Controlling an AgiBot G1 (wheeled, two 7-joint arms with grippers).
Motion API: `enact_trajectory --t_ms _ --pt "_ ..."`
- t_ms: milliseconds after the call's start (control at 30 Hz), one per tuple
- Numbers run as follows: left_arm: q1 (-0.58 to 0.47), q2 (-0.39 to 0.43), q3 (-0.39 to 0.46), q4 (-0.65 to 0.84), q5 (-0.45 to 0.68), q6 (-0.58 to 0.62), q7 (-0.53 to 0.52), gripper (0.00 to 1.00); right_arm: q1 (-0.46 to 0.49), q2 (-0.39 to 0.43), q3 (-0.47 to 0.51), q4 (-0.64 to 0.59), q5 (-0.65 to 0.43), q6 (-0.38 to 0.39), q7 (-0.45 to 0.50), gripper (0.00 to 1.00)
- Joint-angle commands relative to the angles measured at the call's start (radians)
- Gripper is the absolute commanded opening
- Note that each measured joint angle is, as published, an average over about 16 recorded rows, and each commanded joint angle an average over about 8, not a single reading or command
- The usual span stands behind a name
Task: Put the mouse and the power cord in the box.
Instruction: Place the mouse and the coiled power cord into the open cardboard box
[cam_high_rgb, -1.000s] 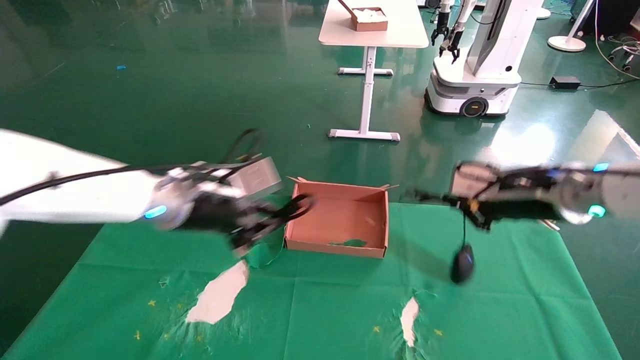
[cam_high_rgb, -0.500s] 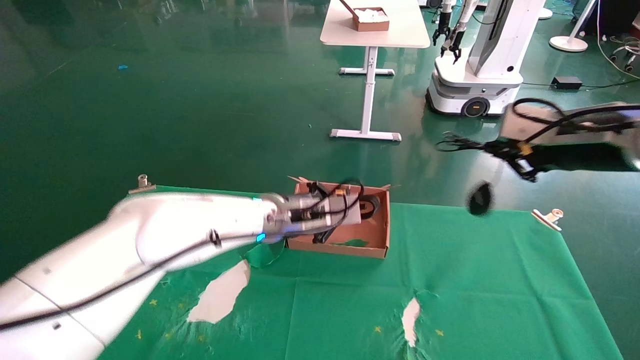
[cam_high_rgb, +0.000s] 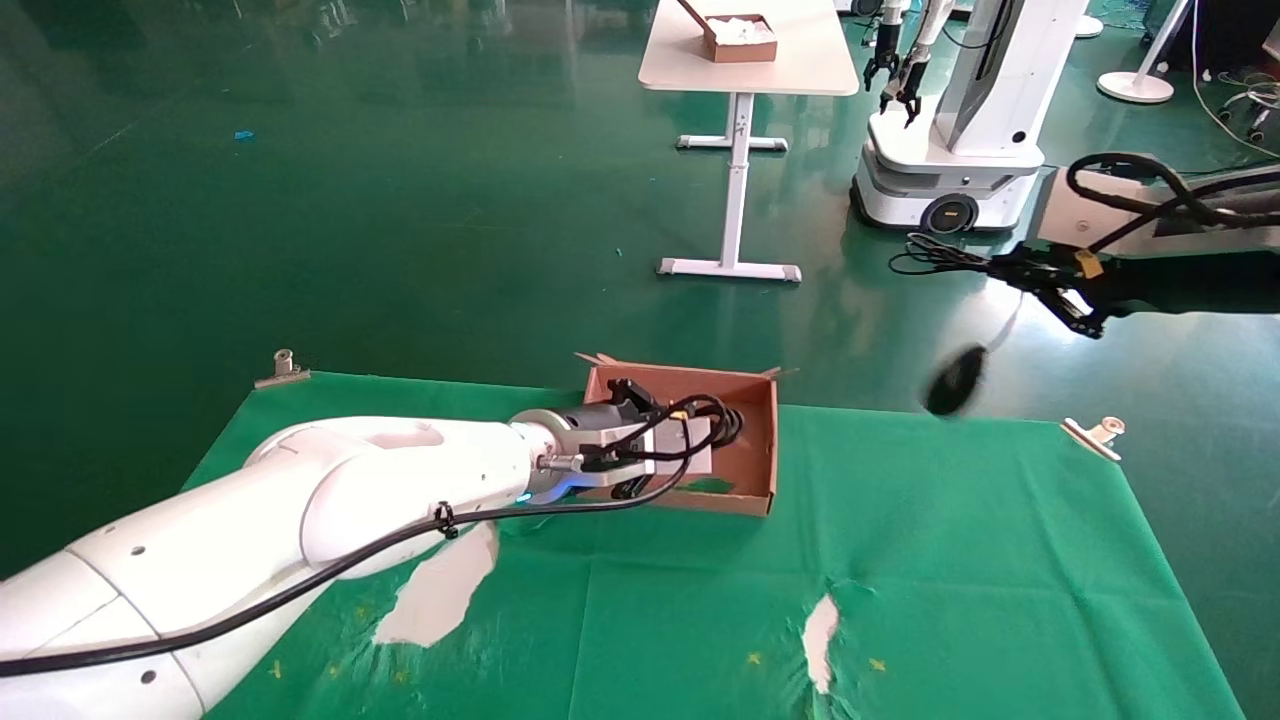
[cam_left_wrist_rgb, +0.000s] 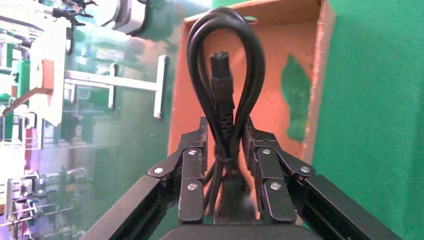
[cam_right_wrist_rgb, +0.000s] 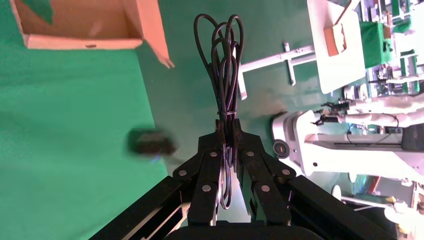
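Next, my right gripper lets go of the mouse inside the brown cardboard box (cam_high_rgb: 665, 469), where it will lie along the near side of the box.
The brown cardboard box (cam_high_rgb: 757, 450) sits at the far middle of the green cloth. My left gripper (cam_high_rgb: 725, 425) reaches into it, shut on the power cord (cam_left_wrist_rgb: 222, 60), whose black loops and plug hang over the box floor (cam_left_wrist_rgb: 280, 35). My right gripper (cam_high_rgb: 1000, 268) is raised beyond the table's far right edge, shut on the bundled thin cable (cam_right_wrist_rgb: 225, 60) of the mouse. The black mouse (cam_high_rgb: 955, 380) dangles below it in the air, blurred, and shows beside the fingers as a dark mouse (cam_right_wrist_rgb: 151, 141). The box (cam_right_wrist_rgb: 75, 22) lies off to one side of that gripper.
Metal clips (cam_high_rgb: 283, 365) (cam_high_rgb: 1095, 435) hold the cloth's far corners. Torn white patches (cam_high_rgb: 440, 585) (cam_high_rgb: 818, 628) mark the near cloth. Behind stand a white table (cam_high_rgb: 745, 70) with a smaller brown box (cam_high_rgb: 740, 38) and another robot (cam_high_rgb: 960, 130).
My left arm swung from beside the box into it, carrying the power cord. My right arm rose and drew back to the right, lifting the already hanging mouse higher; it now swings.
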Motion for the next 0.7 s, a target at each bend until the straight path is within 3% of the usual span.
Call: enact_trajectory --t_ms 33,300,500,700 --pt "-0.007 0.0 0.027 0.002 -0.016 -0.011 -0.009 1.0 0.004 -0.006 0.002 -0.007 0.006 0.001 -0.006 0.0" --pt "-0.029 -0.002 0.092 0.02 -0.068 -0.046 -0.035 1.0 0.001 -0.005 0.002 0.015 0.018 -0.016 0.003 0.0" --pt "-0.061 -0.014 0.102 0.118 -0.096 -0.09 -0.086 1.0 -0.009 -0.016 0.0 0.058 0.039 -0.034 0.013 0.0" --pt "-0.1 -0.091 0.106 0.208 -0.091 -0.078 -0.12 1.0 -0.029 -0.078 -0.004 0.081 0.072 -0.022 0.014 0.0"
